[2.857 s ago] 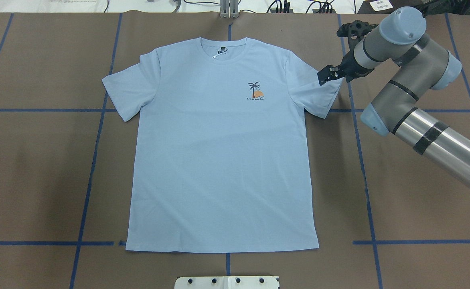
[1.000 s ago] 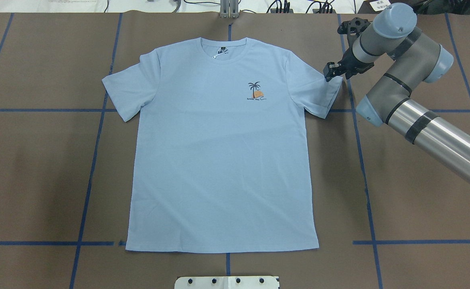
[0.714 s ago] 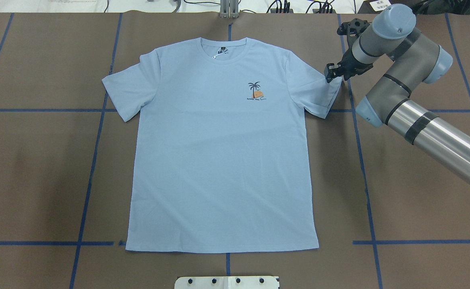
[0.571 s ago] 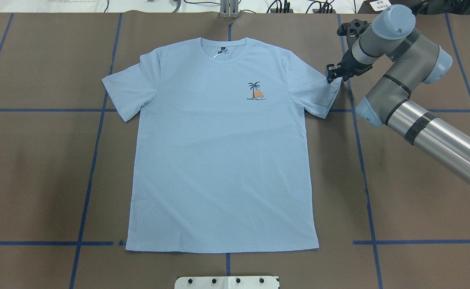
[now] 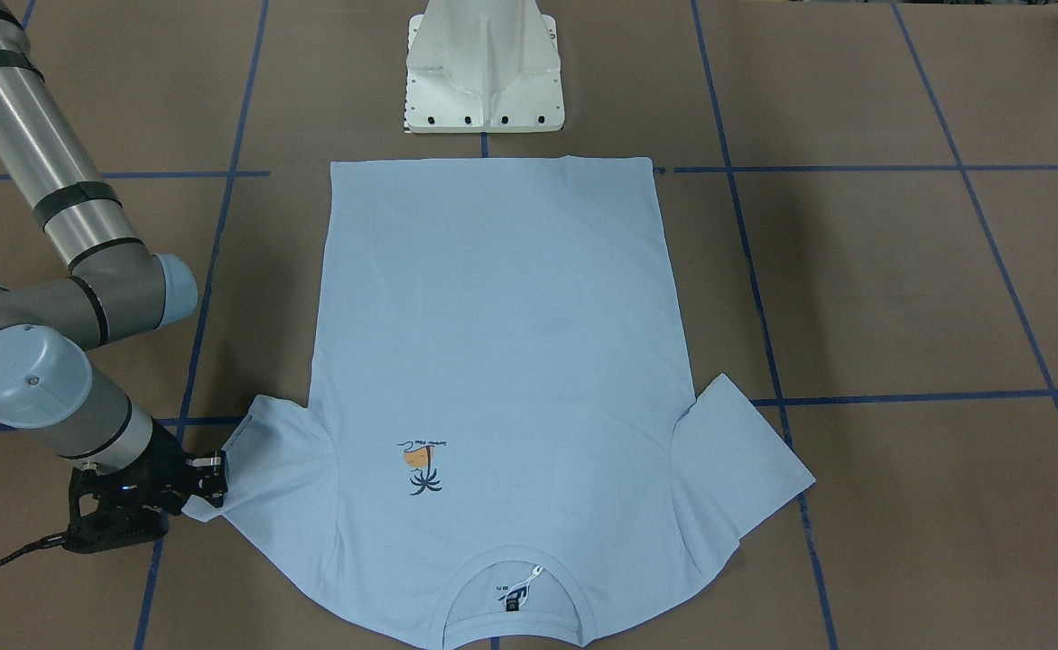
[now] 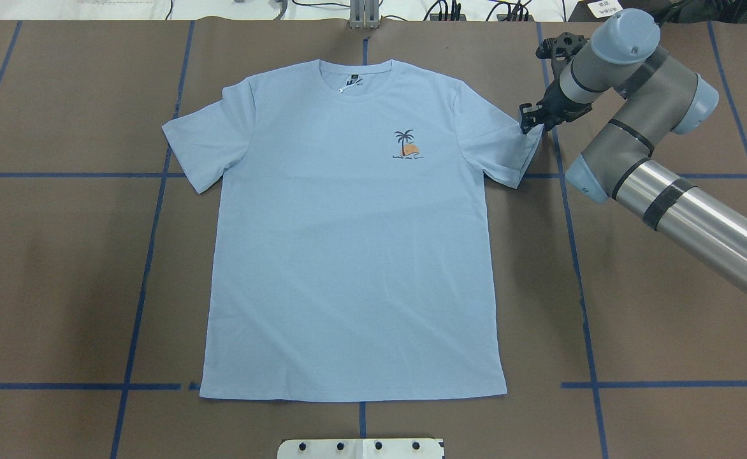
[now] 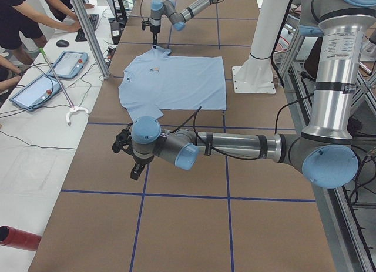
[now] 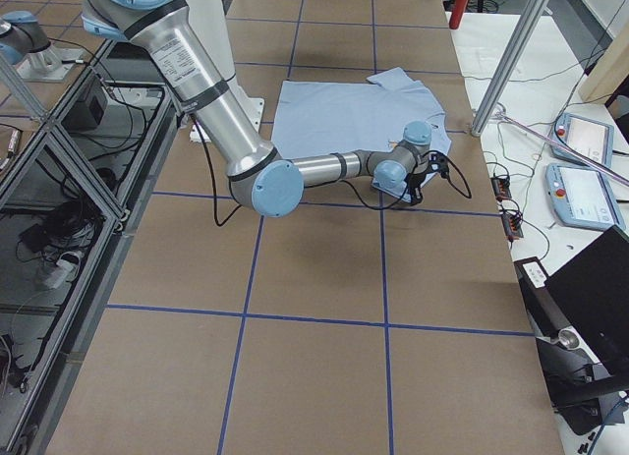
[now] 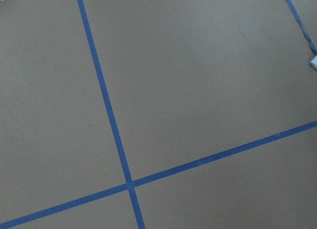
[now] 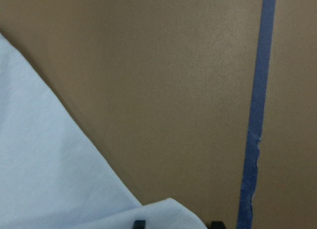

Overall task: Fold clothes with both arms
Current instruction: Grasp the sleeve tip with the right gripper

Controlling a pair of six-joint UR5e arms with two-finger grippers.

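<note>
Next, the right gripper should close on the sleeve corner, then lift it over the shirt's chest (image 5: 403, 446), toward the palm print.
The light blue T-shirt (image 6: 348, 242) lies flat and face up on the brown table, collar toward the far edge, palm print (image 6: 406, 146) on the chest. My right gripper (image 6: 530, 121) sits at the outer corner of the shirt's right-hand sleeve (image 6: 507, 146). It is not yet shut on that corner (image 5: 208, 478). In the right wrist view a raised fold of cloth (image 10: 168, 211) sits between the two fingertips. My left gripper (image 7: 136, 169) hangs over bare table off the other sleeve and shows only in the exterior left view, so I cannot tell its state.
The white pedestal base (image 5: 484, 72) stands at the shirt's hem side. Blue tape lines (image 6: 577, 255) cross the brown table. People's arms, tablets (image 7: 64, 63) and a metal post (image 7: 88, 34) are beyond the far edge. A red cylinder (image 7: 17, 237) lies there too.
The right gripper came in from wide open over the sleeve, moved right and down to its corner, and its fingers drew only partly together. Over the last second it hardly moved. The shirt stayed flat.
</note>
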